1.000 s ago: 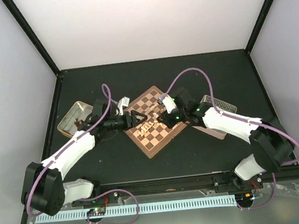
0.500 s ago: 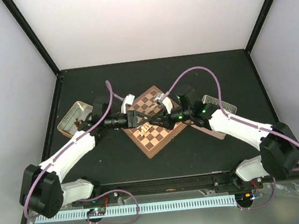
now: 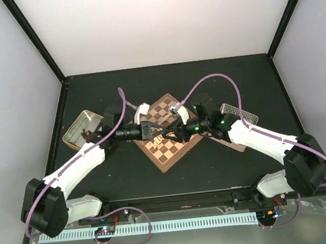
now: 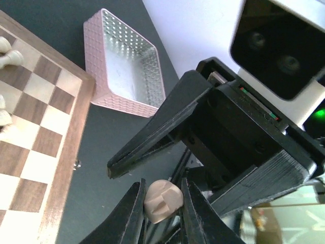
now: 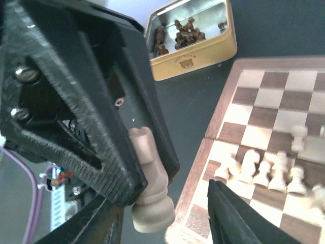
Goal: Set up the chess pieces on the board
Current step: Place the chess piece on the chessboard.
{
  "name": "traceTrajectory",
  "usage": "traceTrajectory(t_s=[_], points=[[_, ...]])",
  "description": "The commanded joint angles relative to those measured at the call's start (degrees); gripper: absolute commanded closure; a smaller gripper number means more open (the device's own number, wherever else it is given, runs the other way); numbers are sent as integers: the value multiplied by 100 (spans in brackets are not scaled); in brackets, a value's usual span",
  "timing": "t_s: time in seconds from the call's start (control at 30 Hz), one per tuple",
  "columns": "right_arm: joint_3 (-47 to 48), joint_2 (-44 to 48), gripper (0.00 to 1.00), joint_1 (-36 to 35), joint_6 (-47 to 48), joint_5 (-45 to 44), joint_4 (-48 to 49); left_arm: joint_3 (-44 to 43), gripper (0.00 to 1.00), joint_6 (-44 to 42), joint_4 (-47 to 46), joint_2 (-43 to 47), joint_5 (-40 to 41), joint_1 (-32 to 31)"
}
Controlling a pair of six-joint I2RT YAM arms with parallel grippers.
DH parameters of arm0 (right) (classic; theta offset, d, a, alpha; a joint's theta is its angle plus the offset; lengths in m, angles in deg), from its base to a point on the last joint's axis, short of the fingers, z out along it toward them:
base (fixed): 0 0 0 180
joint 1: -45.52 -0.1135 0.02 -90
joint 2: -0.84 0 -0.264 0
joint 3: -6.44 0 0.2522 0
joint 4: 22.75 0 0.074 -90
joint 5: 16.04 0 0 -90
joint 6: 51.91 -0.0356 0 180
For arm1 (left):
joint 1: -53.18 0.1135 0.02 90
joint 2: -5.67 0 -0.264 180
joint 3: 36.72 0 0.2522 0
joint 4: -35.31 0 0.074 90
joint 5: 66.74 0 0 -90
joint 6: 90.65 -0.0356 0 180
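Observation:
Next, I release the cream rook from my left gripper on the light corner square [image 3: 199,128] [image 4: 68,82] next to the pink tin.
A cream rook [image 4: 162,201] hangs in the air over the middle of the board [image 3: 168,154]. My left gripper [image 4: 161,185] is shut on the rook's upper part, and the base [image 5: 152,213] sticks out below the black fingers [image 5: 109,152]. My right gripper [image 5: 160,197] stands open around the rook, its fingers [image 5: 231,216] apart from it. Both grippers meet tip to tip above the board in the top view, left gripper [image 3: 151,129], right gripper [image 3: 167,129]. Several cream chess pieces [image 5: 264,170] stand or lie in a cluster on the board [image 5: 264,107].
A gold tin [image 5: 195,51] with dark brown pieces sits left of the board; in the top view it is the tin [image 3: 81,129] at the left. A pink tin [image 4: 127,66] lies just past the board's right side, under the right arm [image 3: 253,138].
The left gripper has shut on the rook and the right gripper has opened and let it go. Both grippers came together over the board.

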Motion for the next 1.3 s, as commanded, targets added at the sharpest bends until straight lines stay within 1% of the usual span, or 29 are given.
traceTrajectory(t_s=[0.0,0.07,0.13,0.23,0.4,0.47,0.57,0.67,0.73,0.83,1.03,1.27], points=[[-200,207,48,-21,-379,-637,-26,-443,98,-613,233,-76,468,-243],[-375,379,46,-12,-555,-949,-77,-669,98,-808,571,-306,785,-323],[-476,598,44,-12,-685,-1425,-324,-929,98,-997,747,-649,1055,-435],[-561,1004,39,15,-929,-2593,-904,-1391,98,-1167,939,-1077,1521,-721],[-785,1640,40,109,-1716,-4827,-1736,-2334,98,-1349,1604,-1736,2521,-1237],[-833,1797,40,127,-2071,-5335,-2033,-2672,99,-1364,1814,-1953,3013,-1472],[-831,2040,40,149,-2748,-5997,-2482,-3109,98,-1107,2094,-2271,3660,-1741],[-991,2342,41,167,-3198,-6258,-2575,-3291,98,-786,2133,-2594,3988,-1899],[-1108,2486,41,167,-3304,-6281,-2530,-3317,98,-698,2063,-2780,4111,-2013],[-1198,2609,41,182,-3442,-6346,-2612,-3435,98,-671,2055,-3100,4304,-2213],[-1467,2984,41,182,-3932,-6844,-2624,-3920,99,-780,2119,-3883,4614,-2425],[-1777,3325,41,182,-3892,-6773,-2291,-4412,98,-933,2088,-4560,5002,-2485]])
